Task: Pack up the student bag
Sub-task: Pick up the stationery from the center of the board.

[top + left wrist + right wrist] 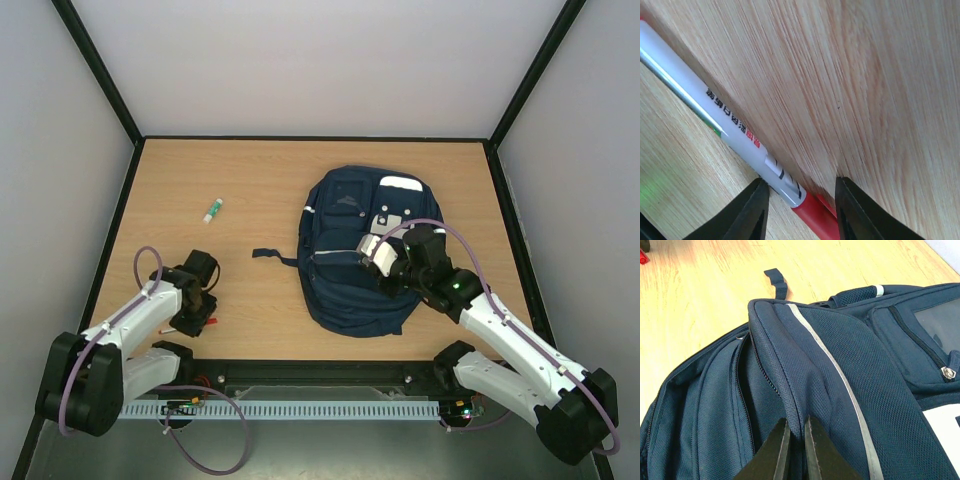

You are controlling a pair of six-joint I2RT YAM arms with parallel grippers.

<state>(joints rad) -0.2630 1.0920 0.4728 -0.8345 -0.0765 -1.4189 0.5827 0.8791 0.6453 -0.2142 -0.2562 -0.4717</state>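
Observation:
The white pen lies at a slant across my left gripper's fingers near its red cap, so next I turn it straight and take it by its white body (747, 144).
The student bag (350, 215), navy with thin white stripes, lies flat on the right half of the table. Its main zip (742, 385) gapes open. My right gripper (796, 422) is shut on a fold of the bag's fabric beside that opening and holds the flap up. At the near left, my left gripper (801, 181) is down at the tabletop and open. Between its fingers lies a white pen (730, 120) with a red cap (815, 215). The left finger (752, 210) is next to the pen and the right finger (855, 210) is right beside its red cap.
A small white tube with a green end (213, 209) lies on the table's left half, farther back. A dark strap (272, 254) sticks out from the bag's left side. Grey walls (60, 150) with black frame rails close in the table.

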